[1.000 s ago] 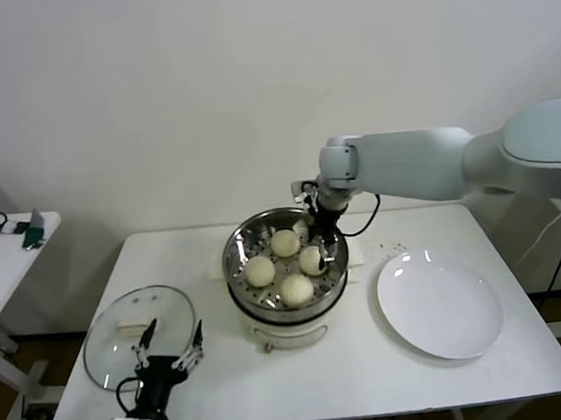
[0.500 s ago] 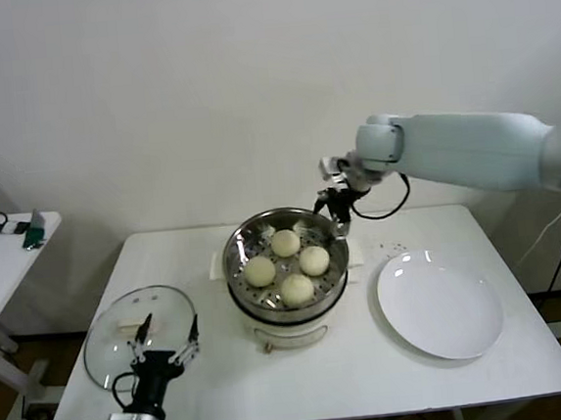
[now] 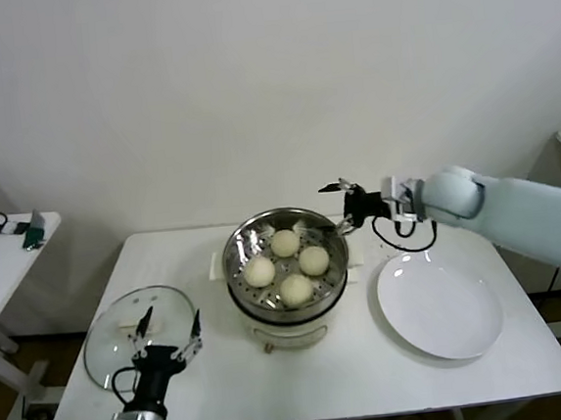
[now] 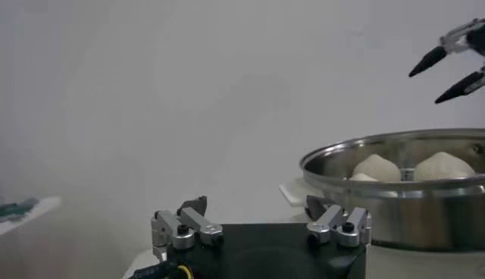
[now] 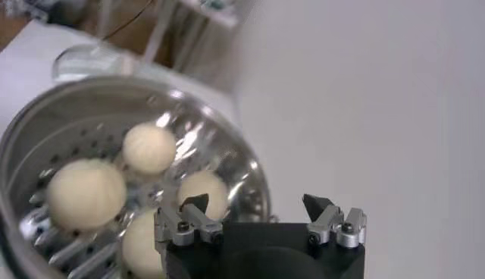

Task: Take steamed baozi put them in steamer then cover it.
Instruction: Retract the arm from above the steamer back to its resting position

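Note:
The baozi in the steamer are ready to be covered, so my left gripper will next go to the glass lid's handle (image 3: 130,324) and close there.
Several cream-white steamed baozi (image 3: 285,242) lie in the shiny steamer (image 3: 239,243), which stands on its white pot base in the middle of the table. My right gripper (image 3: 334,207) hovers open and empty just past the steamer's back right rim, pointing at it. From the right wrist, the baozi (image 5: 86,193) show in the perforated steamer (image 5: 227,163) beyond my right gripper (image 5: 255,203). My left gripper (image 3: 170,330) stands open and empty at the front left, over the near edge of the glass lid (image 3: 109,328). The left wrist view has my left gripper (image 4: 255,205) facing the wall, with the steamer (image 4: 409,216) off to the right.
An empty white plate (image 3: 439,302) lies to the right of the steamer. A small side table (image 3: 0,264) with cables stands off to the left. A white wall runs close behind the table.
My right gripper has lifted out of the steamer's back right part and drawn back to the right, with the arm swinging out that way. The left gripper has hardly moved.

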Robot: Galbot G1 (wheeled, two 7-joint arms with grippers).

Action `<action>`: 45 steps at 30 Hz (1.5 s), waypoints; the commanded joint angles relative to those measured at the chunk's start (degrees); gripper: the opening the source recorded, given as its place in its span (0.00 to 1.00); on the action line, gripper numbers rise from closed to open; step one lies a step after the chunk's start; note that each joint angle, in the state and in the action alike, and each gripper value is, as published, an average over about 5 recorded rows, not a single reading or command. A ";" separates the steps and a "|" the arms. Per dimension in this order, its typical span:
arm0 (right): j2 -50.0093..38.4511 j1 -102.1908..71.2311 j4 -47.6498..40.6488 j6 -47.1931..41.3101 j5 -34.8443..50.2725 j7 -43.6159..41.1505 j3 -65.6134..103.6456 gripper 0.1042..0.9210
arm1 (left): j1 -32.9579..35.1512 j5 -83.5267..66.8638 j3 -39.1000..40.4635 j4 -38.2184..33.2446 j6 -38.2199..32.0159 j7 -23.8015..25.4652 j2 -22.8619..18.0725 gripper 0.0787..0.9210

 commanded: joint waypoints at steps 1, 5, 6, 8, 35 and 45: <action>-10.69 -44.85 7.80 5.88 -5.13 9.78 44.99 0.88 | -0.68 5.91 -0.51 -0.53 1.23 -2.07 -0.29 0.88; -6.90 -61.33 8.85 6.02 -7.86 10.48 61.82 0.88 | -0.98 8.64 -0.66 -0.29 1.23 -1.92 0.18 0.88; -5.54 -64.90 9.26 5.95 -8.41 10.65 65.53 0.88 | -1.08 9.37 -0.70 -0.15 1.28 -1.83 0.27 0.88; -1.94 -71.81 10.22 5.76 -9.67 10.94 73.08 0.88 | -1.27 11.07 -0.81 0.09 1.47 -1.62 0.51 0.88; 31.52 -101.51 20.21 1.90 -17.48 12.06 100.66 0.88 | -8.81 87.72 -5.18 14.43 6.20 4.39 10.70 0.88; 32.45 -100.78 19.94 1.48 -19.18 12.02 100.98 0.88 | -14.20 87.36 -4.56 24.64 3.71 4.05 10.25 0.88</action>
